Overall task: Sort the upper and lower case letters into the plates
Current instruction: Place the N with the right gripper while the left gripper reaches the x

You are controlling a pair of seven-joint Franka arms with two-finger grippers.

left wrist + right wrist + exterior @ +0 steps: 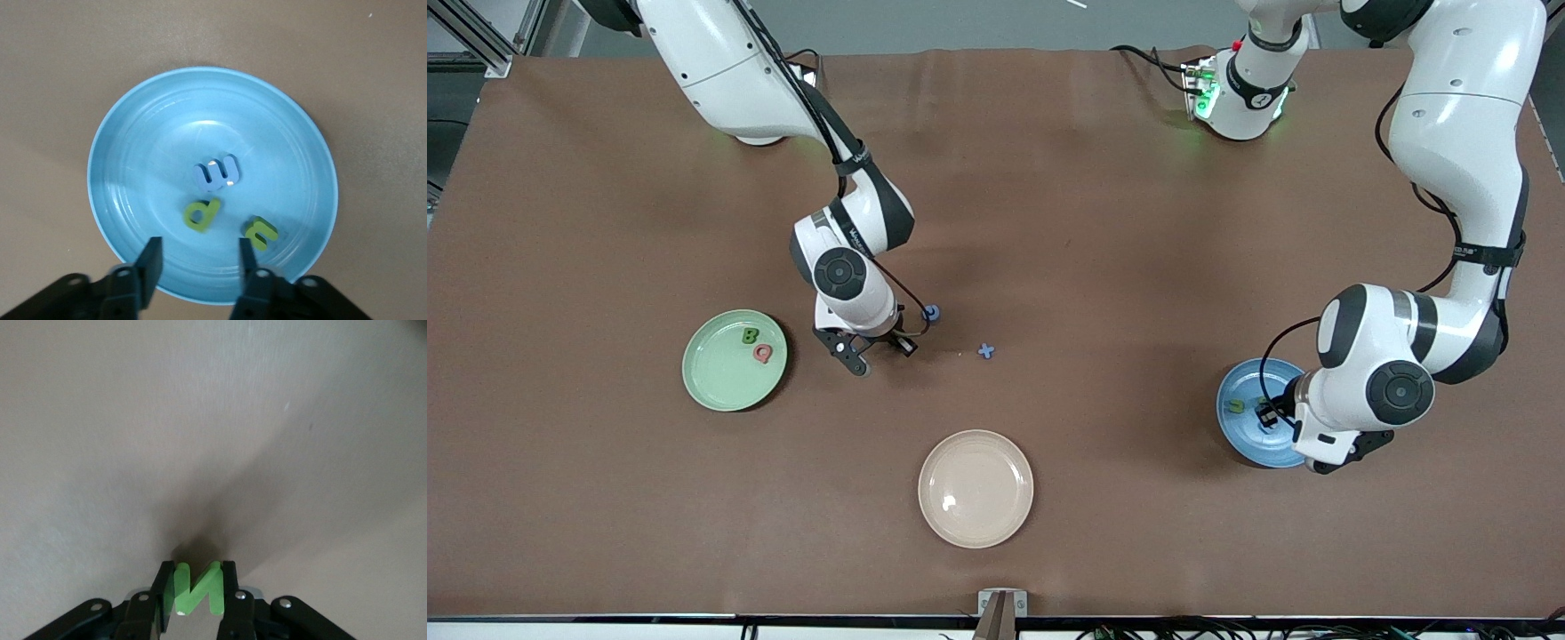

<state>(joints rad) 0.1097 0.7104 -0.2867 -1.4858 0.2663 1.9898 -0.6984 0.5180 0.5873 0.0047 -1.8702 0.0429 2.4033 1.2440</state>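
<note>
The robot's right gripper will release the green letter N, now low over the bare table, in the mint green plate [717, 354] beside the green B.
My right gripper [197, 583] is shut on a green letter N [197, 588], low over the bare table beside the mint green plate [711, 387]. In that plate lie a green B [751, 335] and a pink-red letter [762, 353]. Two small blue letters [932, 312] [985, 351] lie on the table near the right gripper [863, 354]. My left gripper [200, 257] hangs open and holds nothing over the blue plate [133, 133], in which lie a blue letter [215, 173] and two green letters [202, 215] [260, 232]. In the front view the left arm hides part of the blue plate [1232, 400].
A cream-beige plate [975, 488] with nothing in it sits near the front edge of the table, midway between the arms. The brown table cloth [1103, 222] spreads wide around everything.
</note>
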